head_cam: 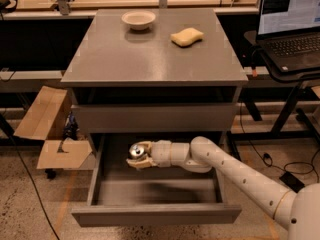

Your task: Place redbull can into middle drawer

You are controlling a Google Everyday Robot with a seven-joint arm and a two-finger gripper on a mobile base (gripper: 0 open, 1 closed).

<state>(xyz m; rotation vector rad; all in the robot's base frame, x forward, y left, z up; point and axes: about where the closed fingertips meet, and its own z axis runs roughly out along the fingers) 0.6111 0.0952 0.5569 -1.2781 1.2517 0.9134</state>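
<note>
Next, I release the redbull can from my gripper on the middle drawer's bare bottom, nearer its front (138,190), setting it slightly toward the cardboard box.
The redbull can (136,151) shows as a shiny silver top between my fingers; its body is mostly hidden by them. My gripper (138,156) is shut on the can and holds it inside the open middle drawer (155,214), over its back left part. The drawer is pulled out below the closed grey front (152,118) above it, and its flat grey floor is bare. My white arm (235,176) reaches in from the lower right.
A cream bowl (138,19) and a yellow sponge (187,36) lie on the cabinet top (150,59). A laptop (292,21) stands on a stand at the right. An open cardboard box (47,129) sits on the floor at the left.
</note>
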